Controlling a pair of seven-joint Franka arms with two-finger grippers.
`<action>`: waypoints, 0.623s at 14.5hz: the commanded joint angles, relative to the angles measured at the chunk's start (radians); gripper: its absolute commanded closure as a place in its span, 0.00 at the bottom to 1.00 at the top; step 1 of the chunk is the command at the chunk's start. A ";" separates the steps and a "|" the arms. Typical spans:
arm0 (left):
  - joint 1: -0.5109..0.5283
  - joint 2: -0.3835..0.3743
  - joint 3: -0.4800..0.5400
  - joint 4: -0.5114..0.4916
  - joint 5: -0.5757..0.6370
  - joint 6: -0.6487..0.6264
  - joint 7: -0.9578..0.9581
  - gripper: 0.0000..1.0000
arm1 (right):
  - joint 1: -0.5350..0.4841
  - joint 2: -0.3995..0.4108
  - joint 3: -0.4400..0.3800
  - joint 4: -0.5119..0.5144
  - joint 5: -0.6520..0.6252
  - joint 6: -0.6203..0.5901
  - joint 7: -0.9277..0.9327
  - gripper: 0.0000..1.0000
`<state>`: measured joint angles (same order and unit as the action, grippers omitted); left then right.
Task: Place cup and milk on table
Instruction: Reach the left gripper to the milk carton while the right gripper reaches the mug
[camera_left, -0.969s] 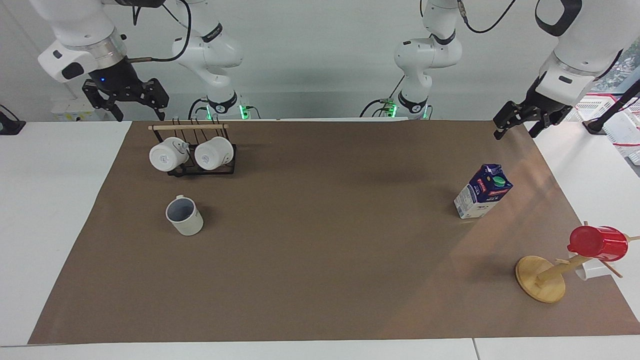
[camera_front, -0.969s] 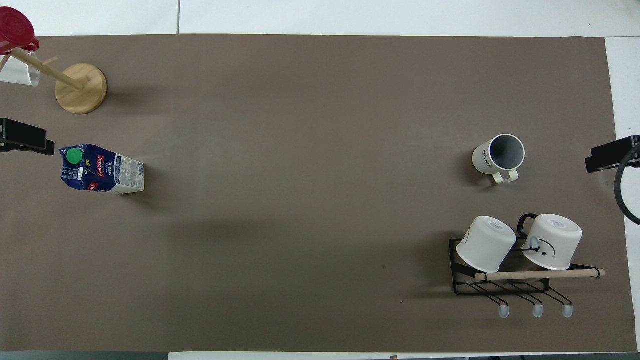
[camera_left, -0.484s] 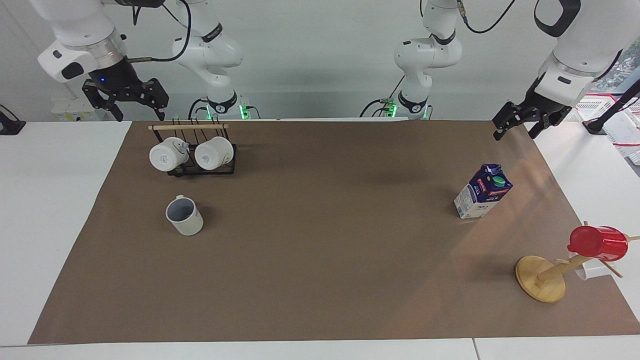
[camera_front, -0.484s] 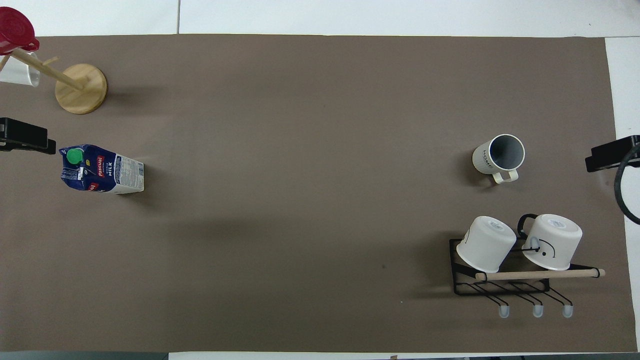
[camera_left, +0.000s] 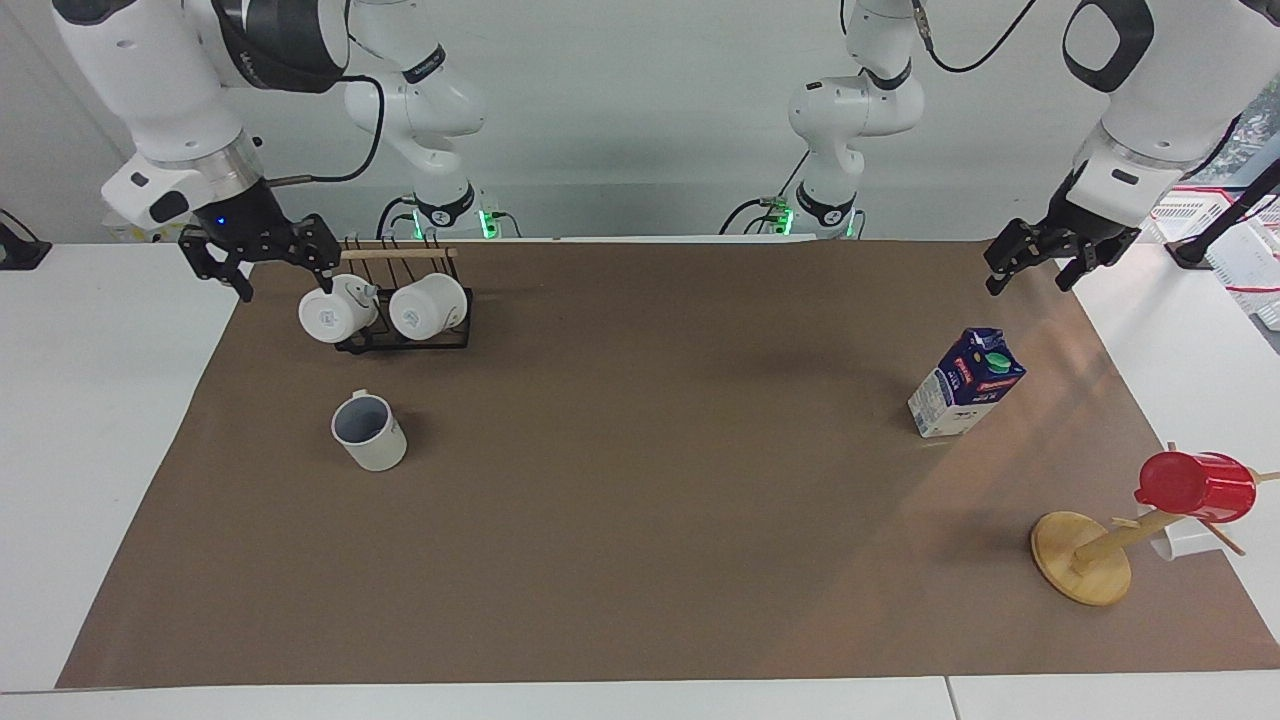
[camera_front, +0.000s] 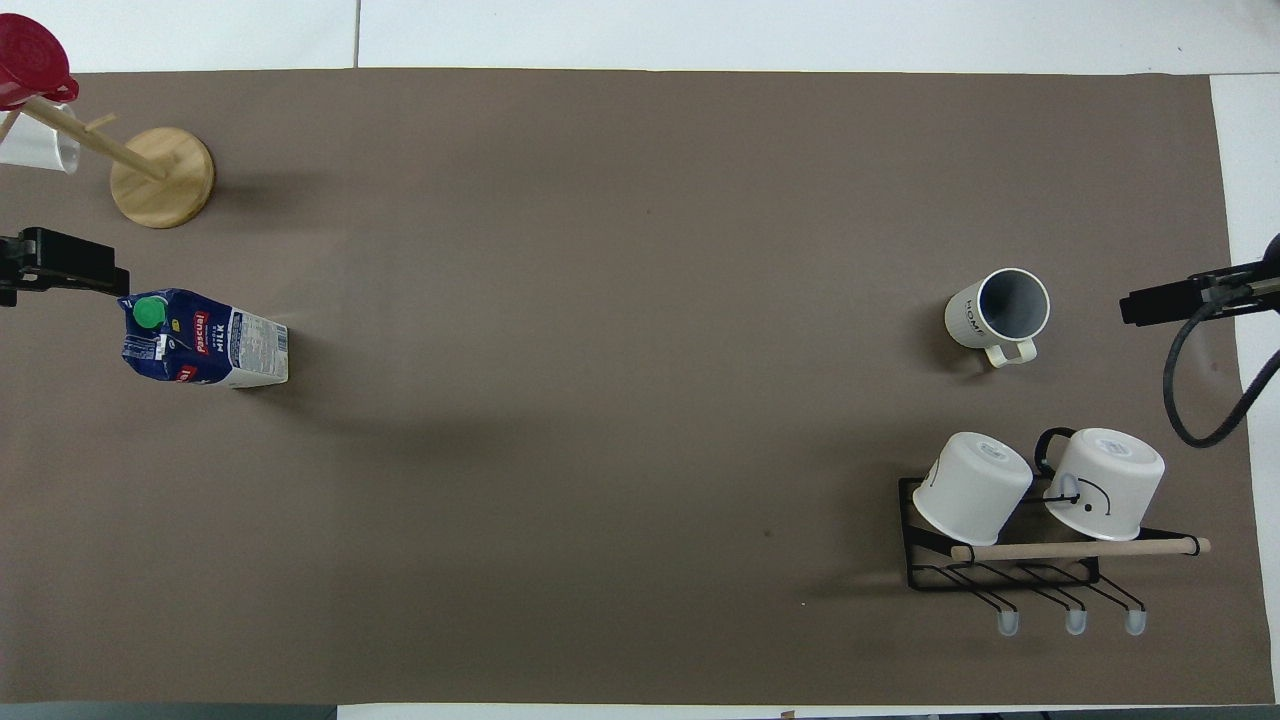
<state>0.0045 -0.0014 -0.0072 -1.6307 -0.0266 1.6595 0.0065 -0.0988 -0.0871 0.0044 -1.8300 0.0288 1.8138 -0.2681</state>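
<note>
My left gripper will move to the milk next and close on the carton's top at the green cap (camera_front: 152, 312).
The cup (camera_left: 368, 432) (camera_front: 997, 313), an off-white mug with a grey-blue inside, stands upright on the brown paper of the table (camera_left: 640, 520) toward the right arm's end. The milk (camera_left: 965, 383) (camera_front: 203, 338), a carton with a navy top and a green cap, stands on the paper toward the left arm's end. My right gripper (camera_left: 285, 285) (camera_front: 1180, 295) is open and empty, in the air over the paper's edge beside the mug rack. My left gripper (camera_left: 1027, 285) (camera_front: 60, 272) is open and empty, in the air over the paper beside the milk.
A black wire rack (camera_left: 400, 340) (camera_front: 925, 575) holds two white mugs on their sides, nearer to the robots than the cup. A wooden mug tree (camera_left: 1085, 560) (camera_front: 160, 175) carries a red cup (camera_left: 1195, 487) (camera_front: 30, 65), farther from the robots than the milk.
My right gripper has come down and moved in over the paper's edge beside the rack. My left gripper has dropped slightly toward the milk. The cup and the milk have not moved.
</note>
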 joint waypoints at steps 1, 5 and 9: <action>0.006 -0.014 0.004 -0.110 -0.012 0.110 0.015 0.00 | -0.033 0.047 0.003 -0.066 0.040 0.113 -0.148 0.00; 0.009 -0.011 0.004 -0.228 -0.012 0.252 0.016 0.00 | -0.044 0.182 0.003 -0.096 0.072 0.318 -0.298 0.00; 0.025 0.005 0.004 -0.314 -0.012 0.365 0.021 0.00 | -0.038 0.243 0.003 -0.179 0.075 0.473 -0.353 0.00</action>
<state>0.0129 0.0153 -0.0034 -1.8943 -0.0266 1.9707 0.0065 -0.1325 0.1635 0.0026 -1.9619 0.0802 2.2368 -0.5702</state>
